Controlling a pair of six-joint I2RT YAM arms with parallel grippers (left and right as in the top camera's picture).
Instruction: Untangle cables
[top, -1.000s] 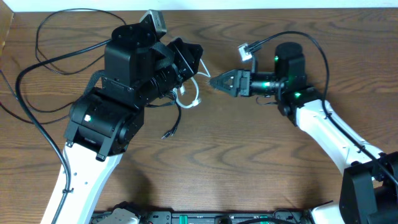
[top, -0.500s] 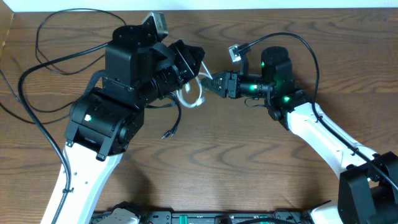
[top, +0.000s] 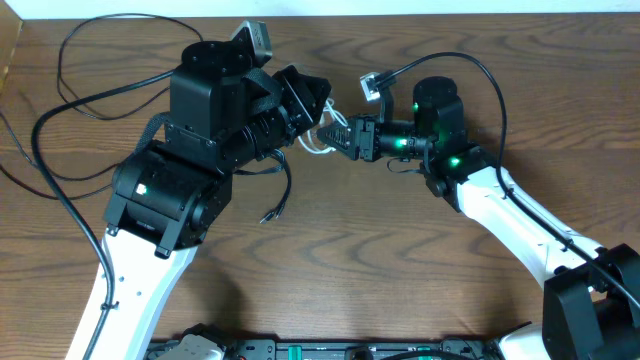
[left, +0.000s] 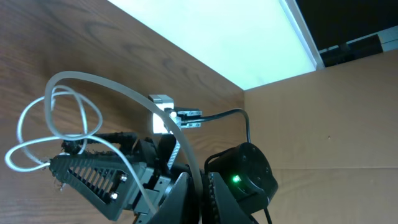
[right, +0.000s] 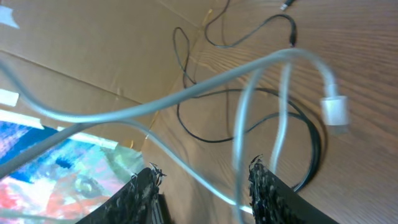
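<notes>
Parts of the white cable crowd the open fingers of the robot's right gripper, so it should grip just the part of the cable (right: 321, 67) beside the white plug and pull that cable end clear.
A thin white cable (left: 93, 81) hangs in loops above the table, and my left gripper (left: 202, 177) is shut on it. From overhead the left gripper (top: 316, 100) sits at the table's middle back, the white cable (top: 316, 142) dangling just under it. My right gripper (top: 336, 136) points left into those loops. In the right wrist view its fingers (right: 202, 177) stand apart, open, with white strands (right: 186, 93) crossing between them and the white plug (right: 334, 112) off to the right. Long black cables (top: 100, 95) lie curled at the left, one loose end (top: 272, 212) near the middle.
A cardboard wall (top: 8, 50) borders the table's left side, and a white panel stands behind. A thicker black lead (top: 485, 70) arcs over my right arm. The left arm's bulky body (top: 190, 160) covers the left middle.
My right gripper has moved left to the left gripper and into the white cable's loops, and its jaws have narrowed. The left gripper has held still, shut on the cable.
</notes>
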